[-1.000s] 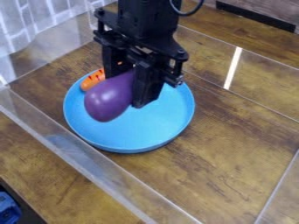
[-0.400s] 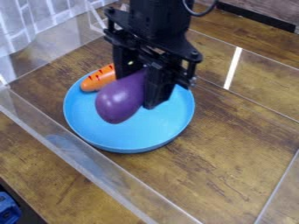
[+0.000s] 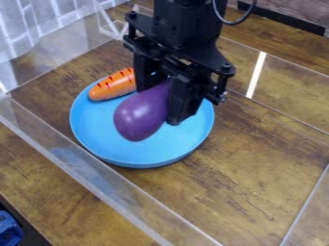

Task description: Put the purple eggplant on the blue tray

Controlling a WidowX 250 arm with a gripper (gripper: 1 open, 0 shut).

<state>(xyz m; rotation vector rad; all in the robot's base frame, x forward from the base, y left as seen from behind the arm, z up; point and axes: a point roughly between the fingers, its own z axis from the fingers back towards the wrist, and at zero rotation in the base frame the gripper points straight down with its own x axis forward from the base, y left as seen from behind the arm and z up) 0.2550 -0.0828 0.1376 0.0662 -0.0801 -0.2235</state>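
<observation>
Next, I let go of the purple eggplant on the near half of the blue tray (image 3: 126, 138), toward the clear acrylic side. The eggplant now hangs over the tray's middle.
My black gripper (image 3: 178, 99) is shut on the purple eggplant (image 3: 141, 115), holding it by its upper end. The glossy eggplant hangs tilted over the middle of the blue tray (image 3: 103, 146), its bulbous end low and to the left; whether it touches the tray floor I cannot tell. The tray is a large round bright-blue dish on the wooden table. The arm hides the tray's far rim and the eggplant's stem end.
An orange carrot (image 3: 114, 84) lies on the tray's far-left rim. Clear acrylic walls (image 3: 77, 173) enclose the wooden tabletop (image 3: 264, 183), with one running along the near left side. Bare wood lies to the right and front of the tray.
The gripper has carried the eggplant rightward and slightly toward the front, from the tray's left part to its middle. The carrot is more exposed now.
</observation>
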